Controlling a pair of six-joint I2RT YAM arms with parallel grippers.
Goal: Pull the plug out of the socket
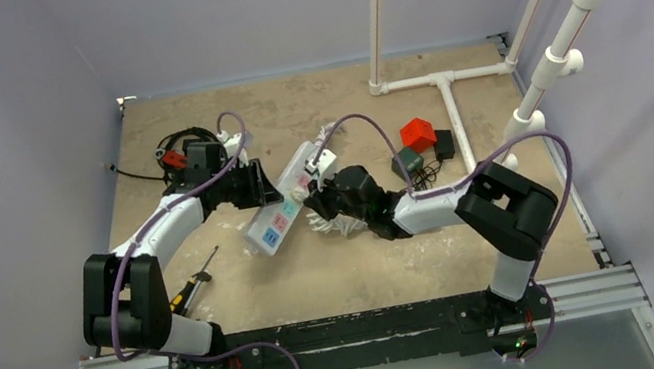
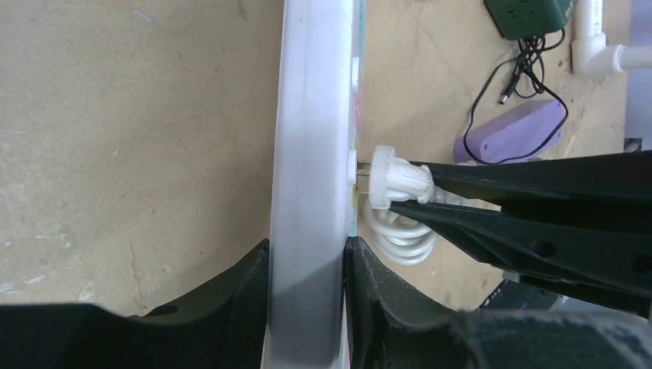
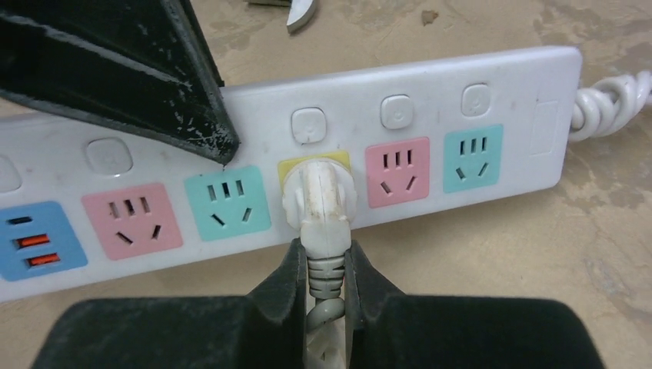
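Observation:
The plug, now a little off the strip, will be set free by my right gripper on the table (image 1: 373, 124) between the power strip and red block, at a spot closer to the red block.
The socket, a long white power strip (image 1: 280, 215) with pastel outlets, is held up off the table. My left gripper (image 1: 266, 195) is shut on the strip's long sides, seen edge-on in the left wrist view (image 2: 306, 246). A white plug (image 3: 319, 192) sits in the yellow outlet (image 3: 314, 161). My right gripper (image 3: 326, 250) is shut on the plug's ribbed neck. In the left wrist view the plug (image 2: 392, 181) stands a little off the strip (image 2: 307, 115), with metal prongs showing in the gap. Its coiled white cord (image 2: 400, 238) hangs below it.
A flat purple bar (image 2: 511, 131), a green adapter (image 2: 530, 15) with a black cord and a red block (image 1: 417, 134) lie to the right. A white pipe frame (image 1: 452, 112) stands at the back right. A screwdriver (image 1: 193, 284) lies at the front left.

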